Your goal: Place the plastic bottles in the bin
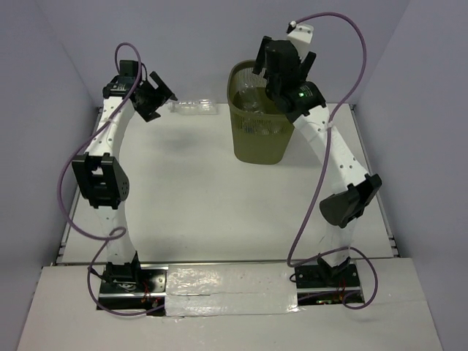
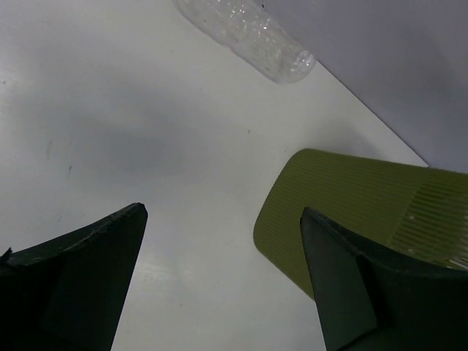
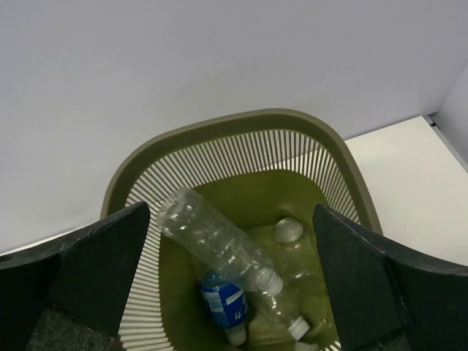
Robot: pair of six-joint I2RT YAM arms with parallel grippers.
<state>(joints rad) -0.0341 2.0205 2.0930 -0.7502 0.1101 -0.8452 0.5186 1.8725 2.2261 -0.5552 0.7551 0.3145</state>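
I should next move my left gripper to the middle of the clear bottle (image 1: 188, 107) (image 2: 228, 23) lying at the back edge of the table and close it there.
The olive-green mesh bin (image 1: 261, 150) stands at the back of the table, right of centre. My right gripper (image 1: 284, 64) hangs open and empty above its mouth. In the right wrist view the bin (image 3: 219, 128) holds several clear plastic bottles: one lying aslant (image 3: 216, 245), one with a blue label (image 3: 225, 301), one upright with a pale cap (image 3: 289, 231). One more clear bottle (image 1: 193, 107) lies on its side at the back edge, left of the bin. My left gripper (image 1: 162, 91) is open and empty just left of it. The left wrist view shows this bottle (image 2: 252, 36) ahead and the bin's side (image 2: 351, 212).
The white table (image 1: 205, 190) has a raised rim; grey walls close in at the back and sides. The left arm (image 1: 106, 175) and right arm (image 1: 344, 183) rise from bases at the near edge, with purple cables looping beside them.
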